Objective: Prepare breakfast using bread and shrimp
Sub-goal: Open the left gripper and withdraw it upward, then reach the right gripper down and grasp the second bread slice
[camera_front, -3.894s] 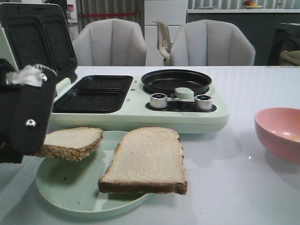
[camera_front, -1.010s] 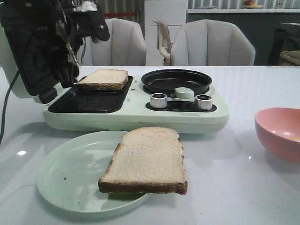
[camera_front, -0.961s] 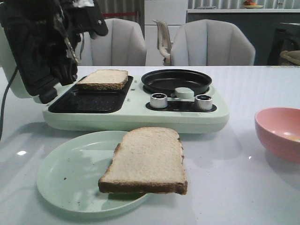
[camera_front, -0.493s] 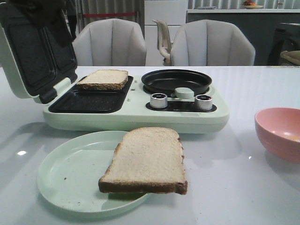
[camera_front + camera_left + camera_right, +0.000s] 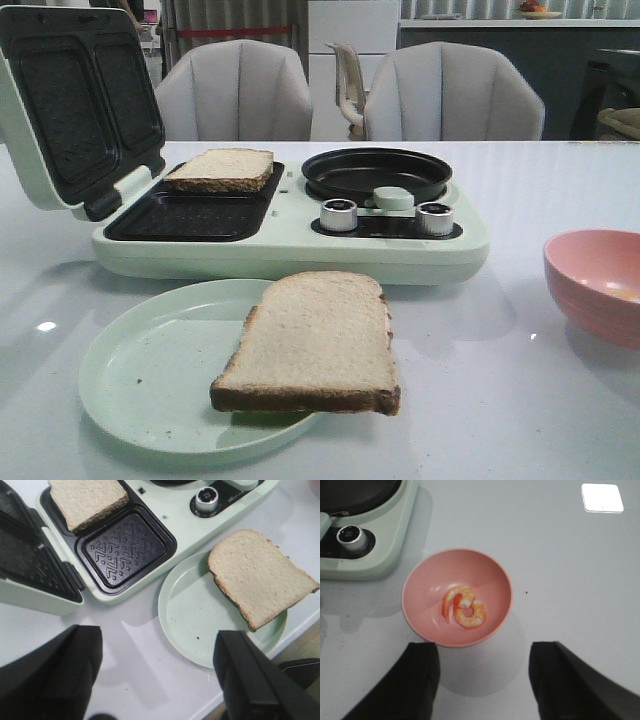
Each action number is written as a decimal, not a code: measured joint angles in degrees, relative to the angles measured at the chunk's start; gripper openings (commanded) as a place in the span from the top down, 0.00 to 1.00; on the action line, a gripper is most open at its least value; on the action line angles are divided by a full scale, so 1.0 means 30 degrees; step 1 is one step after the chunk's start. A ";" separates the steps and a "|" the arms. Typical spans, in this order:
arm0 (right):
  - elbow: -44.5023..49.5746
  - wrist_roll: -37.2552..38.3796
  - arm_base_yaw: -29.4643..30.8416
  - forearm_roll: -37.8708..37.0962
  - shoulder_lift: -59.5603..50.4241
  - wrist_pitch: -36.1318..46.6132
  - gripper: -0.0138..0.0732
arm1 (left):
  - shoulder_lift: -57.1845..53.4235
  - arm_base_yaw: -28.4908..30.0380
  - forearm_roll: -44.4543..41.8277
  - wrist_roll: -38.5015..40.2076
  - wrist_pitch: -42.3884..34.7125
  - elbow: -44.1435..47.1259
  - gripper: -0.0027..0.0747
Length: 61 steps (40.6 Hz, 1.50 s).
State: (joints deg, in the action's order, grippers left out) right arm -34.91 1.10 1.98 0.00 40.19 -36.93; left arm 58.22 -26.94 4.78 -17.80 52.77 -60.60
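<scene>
My right gripper should next take the slice of bread on the pale green plate by its overhanging edge (image 5: 383, 318) facing the pink bowl.
One slice of bread (image 5: 220, 168) (image 5: 87, 500) lies in the back well of the sandwich maker. The other slice of bread (image 5: 310, 340) (image 5: 260, 577) rests on the pale green plate (image 5: 140, 370) (image 5: 200, 615), overhanging its rim. Curled orange-and-white shrimp (image 5: 464, 607) lie in the pink bowl (image 5: 600, 285) (image 5: 420, 615). My left gripper (image 5: 157, 645) hangs open high over the table beside the plate, holding nothing. My right gripper (image 5: 484, 652) is open and empty, just short of the bowl. Neither gripper shows in the front view.
The mint sandwich maker (image 5: 290, 245) has its lid (image 5: 80, 100) propped open at the left. Its front well (image 5: 185, 215) (image 5: 122, 545) holds nothing. A round black pan (image 5: 375, 172) and two knobs (image 5: 338, 213) sit on its right half. Grey chairs (image 5: 235, 90) stand behind the table.
The left arm carried a slice from the plate into the back well, let it go, then rose up and left out of the front view. The slice stays put.
</scene>
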 measured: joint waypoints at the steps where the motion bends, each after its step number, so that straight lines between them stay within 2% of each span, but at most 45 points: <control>1: 0.0000 0.0000 0.0000 0.0000 0.0000 0.0000 0.26 | -0.0373 0.0000 0.0000 0.0000 0.0037 0.0275 0.30; 6: 0.0000 0.0000 0.0000 0.0000 0.0000 0.0000 0.26 | -0.2594 0.0000 -0.0277 0.0859 0.0038 0.1870 0.31; 14: 0.0000 0.0000 0.0000 0.0128 0.0000 0.0000 0.26 | -0.5211 0.0000 -0.3011 0.4761 0.0070 0.3840 0.37; 24: 0.0000 0.0000 0.0000 0.1214 0.0385 0.0036 0.26 | -0.6341 0.0000 -0.3423 0.5439 0.0070 0.4863 0.43; 35: 0.0000 -0.0675 -0.0329 0.5180 0.2983 0.0075 0.26 | -0.6341 0.0000 -0.3453 0.5515 -0.0145 0.5152 0.48; 40: 0.0000 -0.2356 -0.1658 0.7624 0.4803 0.0112 0.26 | -0.6341 0.0000 -0.3453 0.5515 -0.0404 0.5152 0.50; 47: -0.0016 -0.4406 -0.4565 1.1583 0.7468 0.0222 0.26 | -0.6341 0.0000 -0.3453 0.5515 -0.0483 0.5152 0.52; 53: -0.0045 -0.5201 -0.6544 1.4171 0.9919 0.0877 0.26 | -0.6341 0.0000 -0.3453 0.5515 -0.0529 0.5152 0.54; 61: -0.0812 -0.5269 -0.7224 1.5935 1.3019 0.1208 0.26 | -0.6341 0.0000 -0.3453 0.5515 -0.0573 0.5152 0.54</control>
State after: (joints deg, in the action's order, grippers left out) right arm -37.34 -14.71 -19.69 47.80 79.24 -33.31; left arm 39.20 -26.94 -5.58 -1.25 51.05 -45.15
